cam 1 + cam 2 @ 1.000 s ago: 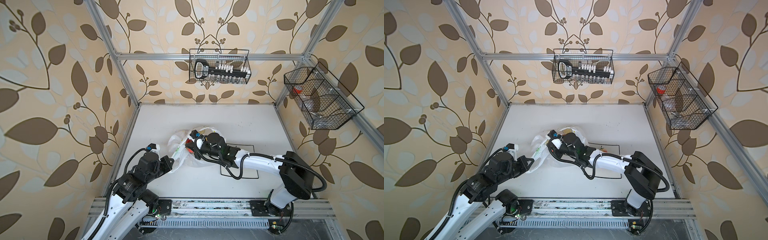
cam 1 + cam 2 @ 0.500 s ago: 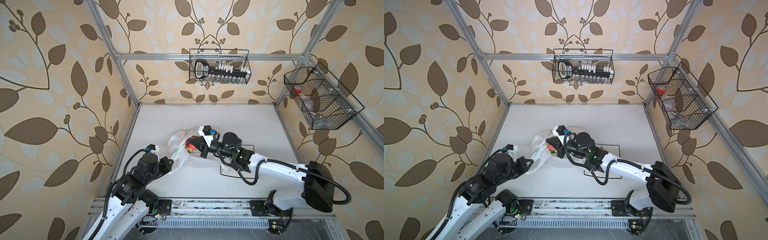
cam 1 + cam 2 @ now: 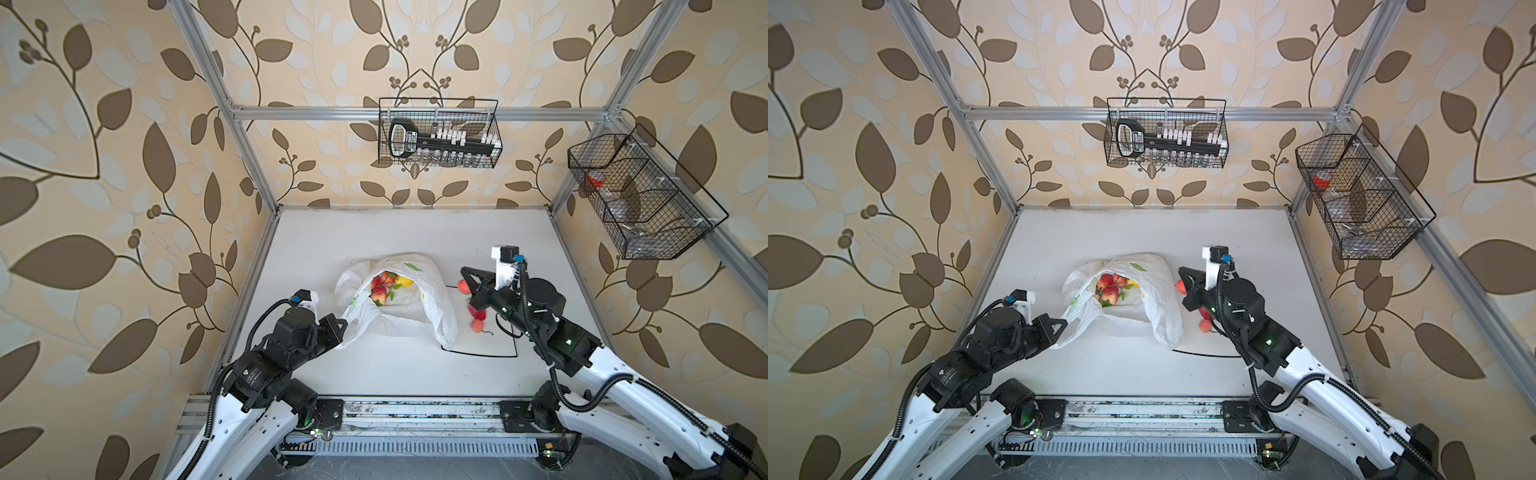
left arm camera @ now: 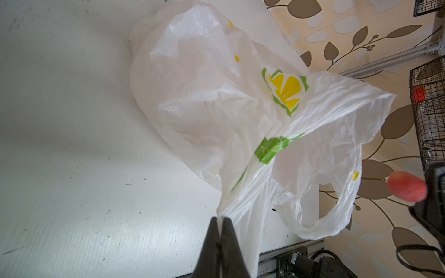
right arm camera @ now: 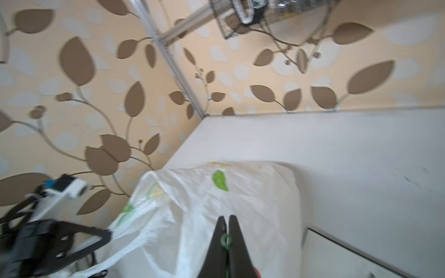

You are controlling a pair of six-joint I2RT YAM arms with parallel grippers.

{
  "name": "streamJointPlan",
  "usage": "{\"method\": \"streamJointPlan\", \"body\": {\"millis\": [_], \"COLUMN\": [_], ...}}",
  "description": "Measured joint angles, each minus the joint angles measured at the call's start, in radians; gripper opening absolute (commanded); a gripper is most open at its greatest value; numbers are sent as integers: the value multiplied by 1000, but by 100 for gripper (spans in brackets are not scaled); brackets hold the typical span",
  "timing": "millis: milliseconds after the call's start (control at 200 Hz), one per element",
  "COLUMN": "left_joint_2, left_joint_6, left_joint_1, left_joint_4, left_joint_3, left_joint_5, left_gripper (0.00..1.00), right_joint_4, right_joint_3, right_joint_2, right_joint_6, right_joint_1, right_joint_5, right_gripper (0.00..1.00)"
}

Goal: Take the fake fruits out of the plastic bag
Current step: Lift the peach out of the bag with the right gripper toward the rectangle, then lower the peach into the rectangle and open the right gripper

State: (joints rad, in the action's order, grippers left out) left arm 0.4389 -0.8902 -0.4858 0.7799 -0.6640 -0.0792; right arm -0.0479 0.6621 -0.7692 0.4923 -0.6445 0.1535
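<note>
Next, I let my right gripper release the red-pink fruit inside the black-outlined rectangle (image 3: pixel 493 322) next to the small round fruit, away from the bag.
The plastic bag (image 3: pixel 432 299) (image 3: pixel 1158 303) lies mid-table with its mouth open upward. Inside it show several red fake fruits (image 3: pixel 380 291) (image 3: pixel 1108 286) and a yellow lemon (image 3: pixel 405 282). My left gripper (image 3: pixel 344 320) (image 4: pixel 220 219) is shut on the bag's left edge and holds it up. Right of the bag, my right gripper (image 3: pixel 463 270) (image 5: pixel 227 217) is shut on the green top of a red-pink fruit (image 3: pixel 462 286) (image 4: pixel 407 189), which hangs under the fingers. Two more fruits (image 3: pixel 478 320) lie on the plate (image 3: pixel 490 347) below that arm.
A wire basket (image 3: pixel 438 137) with a black tool hangs on the back wall. Another wire basket (image 3: pixel 640 195) hangs on the right wall. The bag's right side drapes over the plate's left rim. A metal rail (image 3: pixel 415 409) runs along the table's front edge.
My right gripper has come out of the bag and moved right over the plate, carrying a red-pink fruit. The left gripper still holds the bag's edge.
</note>
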Motion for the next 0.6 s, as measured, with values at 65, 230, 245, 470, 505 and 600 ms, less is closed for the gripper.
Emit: {"method": "streamJointPlan", "body": {"millis": [65,230,245,470,505,600], "left_joint_2": [-2,-6,-7,-33,-34,-34], "left_joint_6": [0,0,1,1,1,1], "left_joint_1": [0,0,0,0,0,0], "left_joint_4": [-1,2,2,5,5,5], "left_joint_3": [0,0,0,0,0,0], "left_joint_5": [0,-1,-1,-1,-1,-2], "left_gripper": [0,0,0,0,0,0], "right_joint_4": [-50,-90,-90,-32,-14,49], "right_joint_3": [-63,-202,-213,-324,-332,-351], "right_joint_2": [37,11,2,-133,-155,-206], "right_joint_6": [45,131,137,194,201,224], "right_joint_1": [74,294,317,521,531,538], "right_joint_5": [43,25,15,-142,-165,-212], "right_gripper": [4,3,3,3,3,4]}}
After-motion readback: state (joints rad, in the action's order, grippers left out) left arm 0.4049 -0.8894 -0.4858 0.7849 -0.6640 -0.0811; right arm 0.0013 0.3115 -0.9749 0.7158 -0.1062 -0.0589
